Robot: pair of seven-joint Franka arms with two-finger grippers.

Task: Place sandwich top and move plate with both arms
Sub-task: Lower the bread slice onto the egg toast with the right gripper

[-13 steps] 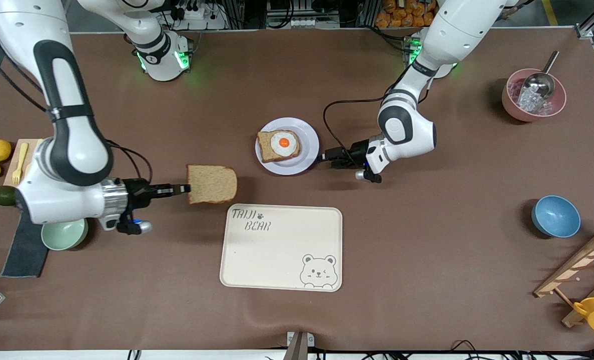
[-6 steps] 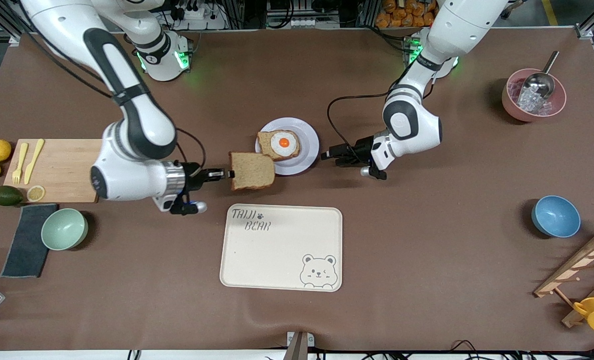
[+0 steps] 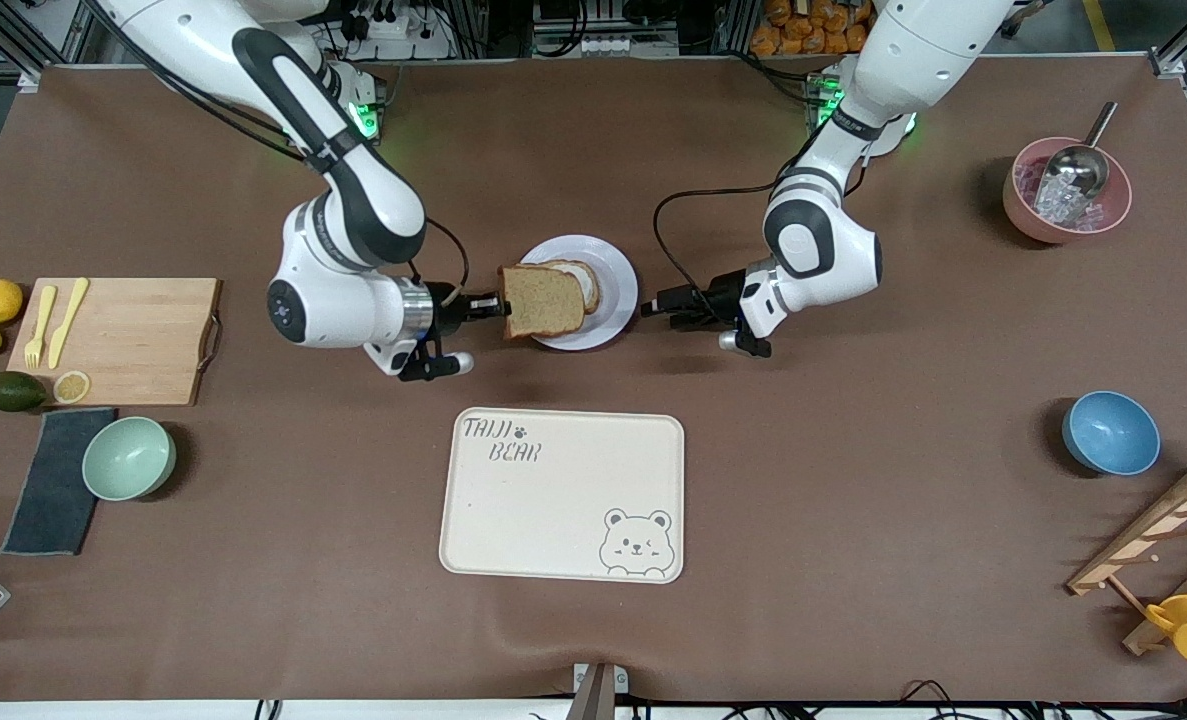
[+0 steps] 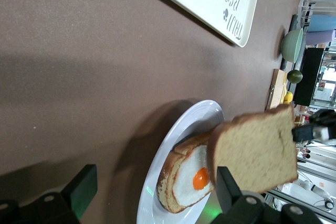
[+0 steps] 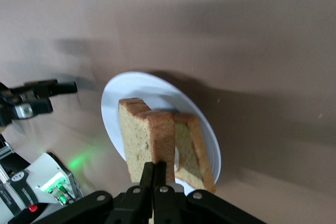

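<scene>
Next, my right gripper releases the sandwich top squarely onto the egg-topped slice on the lavender-white plate [image 3: 566, 288] [image 5: 181, 153].
The sandwich top [image 3: 543, 300], a plain brown bread slice, hangs over the lavender-white plate [image 3: 613, 262] and covers most of the egg-topped slice [image 3: 583, 282]. My right gripper [image 3: 493, 305] is shut on the sandwich top's crust edge. The right wrist view shows that grip [image 5: 157, 170] on the slice [image 5: 144, 135], above the plate [image 5: 118, 93]. My left gripper [image 3: 651, 305] is open and empty, low beside the plate's rim toward the left arm's end. In the left wrist view [image 4: 155, 192] its fingers stand wide apart in front of the plate [image 4: 170, 145], the egg slice [image 4: 191, 179] and the held slice [image 4: 257, 153].
A cream bear tray [image 3: 563, 495] lies nearer the camera than the plate. A cutting board [image 3: 118, 340], green bowl [image 3: 128, 458], cloth, lemons and avocado sit at the right arm's end. A pink bowl [image 3: 1066, 190], blue bowl [image 3: 1110, 432] and wooden rack are at the left arm's end.
My right arm has carried the sandwich top from over the table near the tray to over the plate, now covering the egg slice. The left gripper has stayed beside the plate.
</scene>
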